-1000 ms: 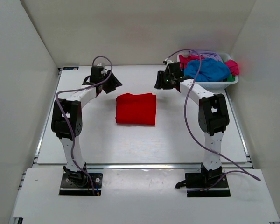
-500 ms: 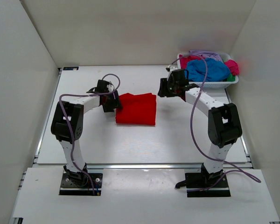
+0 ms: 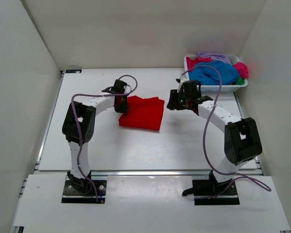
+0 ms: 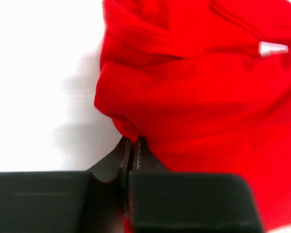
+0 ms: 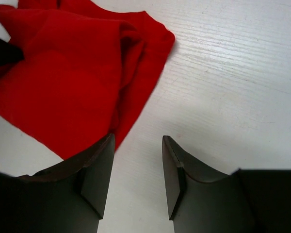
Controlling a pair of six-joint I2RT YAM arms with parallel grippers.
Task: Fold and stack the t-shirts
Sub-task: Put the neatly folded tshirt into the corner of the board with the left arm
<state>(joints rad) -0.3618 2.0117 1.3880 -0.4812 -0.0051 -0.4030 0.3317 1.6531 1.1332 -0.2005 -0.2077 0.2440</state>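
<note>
Next, I set the folded red t-shirt down with my left gripper by the small black label at the table's back edge [image 3: 84,82].
A folded red t-shirt [image 3: 143,113] lies on the table near its middle. My left gripper [image 3: 121,104] is at the shirt's upper left corner, shut on a pinch of the red cloth [image 4: 128,130]. To the right of the shirt my right gripper [image 3: 176,101] stands open over bare table, its left finger [image 5: 99,167] beside the red hem [image 5: 136,104] and nothing between the fingers. More t-shirts lie heaped in the basket: blue [image 3: 214,73], magenta-pink [image 3: 196,61], lavender [image 3: 213,56] and a bit of green [image 3: 239,81].
The white mesh basket [image 3: 223,89] stands at the back right corner of the table. White walls close in the left, back and right sides. Both arms' bases sit at the near edge.
The left gripper moved right to the shirt's left edge and shut on the cloth, lifting that corner slightly. The right gripper came a little toward the near side and to the right, staying above the table.
</note>
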